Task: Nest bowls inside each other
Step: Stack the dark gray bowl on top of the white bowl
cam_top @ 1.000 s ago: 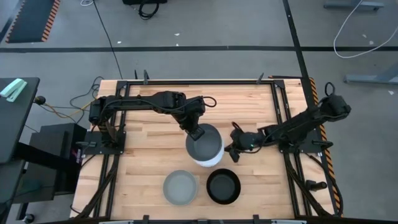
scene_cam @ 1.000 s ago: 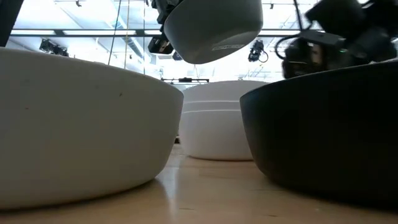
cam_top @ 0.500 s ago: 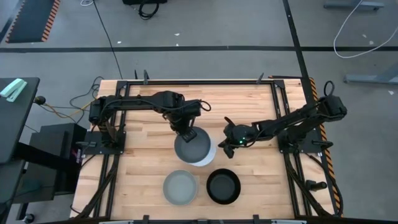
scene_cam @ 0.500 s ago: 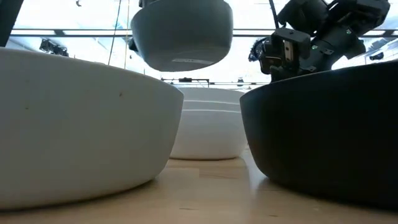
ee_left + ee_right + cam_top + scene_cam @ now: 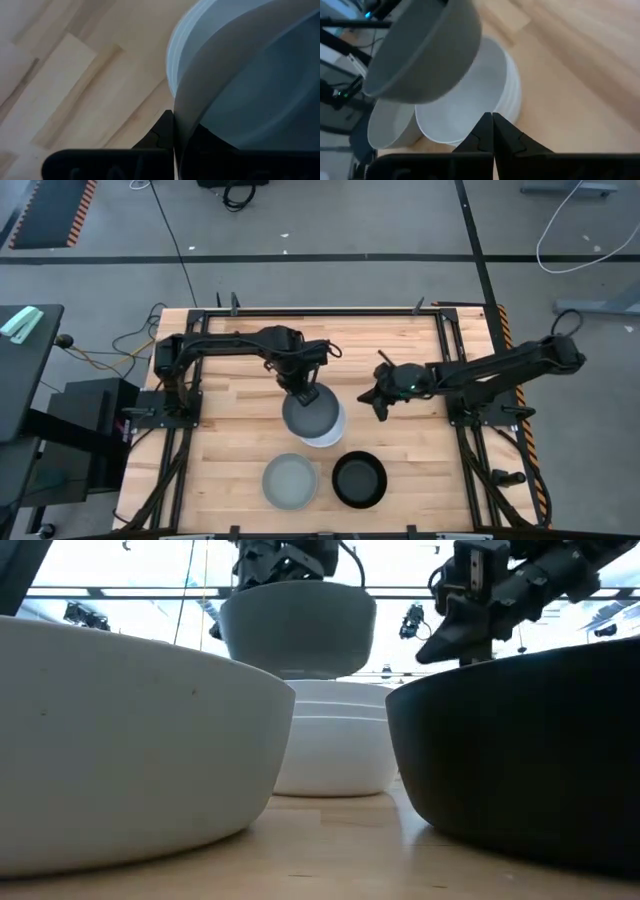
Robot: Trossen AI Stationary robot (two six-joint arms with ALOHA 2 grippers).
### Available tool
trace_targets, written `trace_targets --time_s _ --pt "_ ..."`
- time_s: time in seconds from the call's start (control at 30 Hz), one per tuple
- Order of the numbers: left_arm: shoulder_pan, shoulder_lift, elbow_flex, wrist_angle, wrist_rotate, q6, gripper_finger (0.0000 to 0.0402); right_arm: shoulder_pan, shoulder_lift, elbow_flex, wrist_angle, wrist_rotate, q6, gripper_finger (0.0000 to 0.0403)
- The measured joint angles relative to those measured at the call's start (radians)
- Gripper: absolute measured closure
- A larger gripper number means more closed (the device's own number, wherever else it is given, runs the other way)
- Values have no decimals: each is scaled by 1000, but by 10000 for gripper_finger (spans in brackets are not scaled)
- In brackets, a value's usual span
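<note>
I should release the dark grey bowl with my left gripper inside the stack of white bowls (image 5: 320, 421) mid-table.
My left gripper (image 5: 305, 392) is shut on a dark grey bowl (image 5: 310, 417), which hangs over a stack of white bowls (image 5: 333, 432) at mid-table. In the low view the grey bowl (image 5: 298, 630) has its bottom just above the white stack's (image 5: 335, 750) rim. The stack rests on the table by its base. My right gripper (image 5: 383, 406) is shut and empty, raised to the right of the stack. A light grey-green bowl (image 5: 290, 480) and a black bowl (image 5: 359, 479) stand side by side near the table's near edge. My left gripper holds the dark grey bowl by its rim (image 5: 174, 131) on the far side, one finger inside the bowl and one outside. The fingers come from above, pointing down. The bowl is lifted clear and sits about level, mouth up, over the white stack (image 5: 172, 55).
The wooden table (image 5: 230, 360) shows bare wood at left and along the far side. Black frame rails (image 5: 455, 350) run along both sides. In the low view the light grey-green bowl (image 5: 130, 760) and the black bowl (image 5: 520, 750) fill the foreground.
My left gripper carried the grey bowl a little toward the table's left, levelled it from a tilt and lowered it close over the white stack. The white stack slid slightly left as my right gripper came in beside it. My right gripper then drew back up and toward the right.
</note>
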Motion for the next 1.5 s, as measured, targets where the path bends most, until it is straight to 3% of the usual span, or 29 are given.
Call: trace_targets --time_s 0.3,0.97,1.2,1.5 --pt "1 58 0 22 19 30 393 -3 -143 0 -110 57 -7 401" --pt "3 150 1 122 49 49 392 -3 -123 0 -130 66 -7 401" --pt "4 150 0 128 112 51 348 0 -123 0 -132 66 -7 398" --pt "4 150 0 127 131 51 324 0 -123 0 -133 66 -7 397"
